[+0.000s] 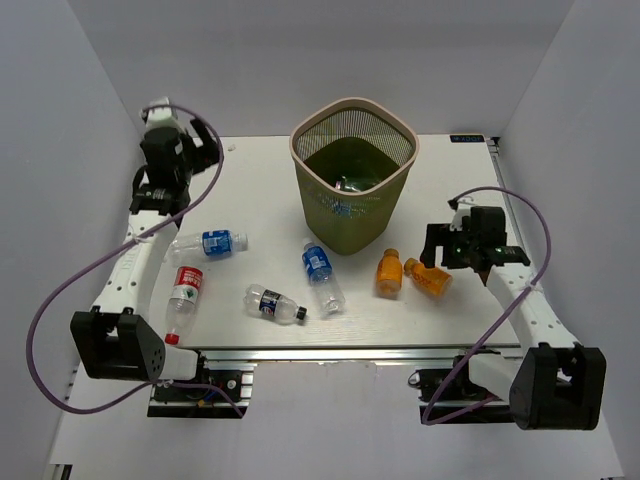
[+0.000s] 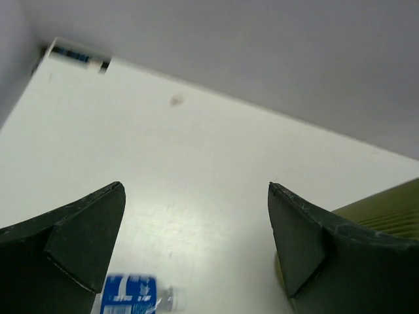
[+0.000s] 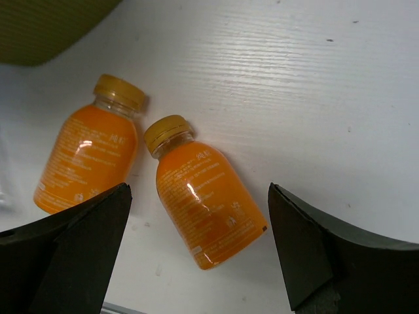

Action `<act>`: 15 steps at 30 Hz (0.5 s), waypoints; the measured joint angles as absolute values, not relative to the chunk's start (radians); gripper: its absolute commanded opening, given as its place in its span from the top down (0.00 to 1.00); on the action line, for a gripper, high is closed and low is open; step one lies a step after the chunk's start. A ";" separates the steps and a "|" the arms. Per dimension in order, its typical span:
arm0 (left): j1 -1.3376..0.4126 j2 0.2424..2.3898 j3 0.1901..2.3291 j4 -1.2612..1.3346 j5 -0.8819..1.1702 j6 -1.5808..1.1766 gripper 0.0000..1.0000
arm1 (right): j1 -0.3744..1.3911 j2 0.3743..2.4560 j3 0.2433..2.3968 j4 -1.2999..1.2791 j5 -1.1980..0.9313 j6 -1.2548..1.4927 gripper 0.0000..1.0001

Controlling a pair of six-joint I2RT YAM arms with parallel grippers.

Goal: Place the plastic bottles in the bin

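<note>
Next, the left gripper should close on the label's edge (image 1: 206,243) (image 2: 109,293) nearest the clear bottom of the blue-labelled bottle that is behind the red-labelled bottle.
The olive mesh bin (image 1: 352,180) with a pale pink rim stands at the back middle, with at least one bottle inside. On the table lie three clear blue-labelled bottles (image 1: 212,242) (image 1: 320,270) (image 1: 275,304), a red-labelled bottle (image 1: 183,297) and two orange bottles (image 1: 389,272) (image 1: 428,277). My right gripper (image 3: 196,226) is open above the right orange bottle (image 3: 204,206), the other orange bottle (image 3: 88,157) beside it. My left gripper (image 2: 196,229) is open and empty, raised at the back left, with a blue-labelled bottle (image 2: 131,294) below and the bin's wall (image 2: 386,209) at right.
White walls enclose the table on the left, back and right. A small black label (image 1: 466,139) sits at the back right table corner. The table's front edge rail (image 1: 320,352) runs just behind the arm bases.
</note>
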State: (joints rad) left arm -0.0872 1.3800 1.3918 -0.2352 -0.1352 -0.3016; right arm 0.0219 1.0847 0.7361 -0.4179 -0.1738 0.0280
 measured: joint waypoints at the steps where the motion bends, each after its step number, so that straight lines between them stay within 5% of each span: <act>1: -0.074 1.368 1.325 -0.239 -0.154 -0.326 0.02 | 0.040 1.100 0.736 -0.418 -0.169 0.007 0.11; 15: -0.030 1.374 1.165 -0.244 -0.270 -0.446 0.02 | 0.204 1.353 0.736 -0.420 0.058 -0.147 0.12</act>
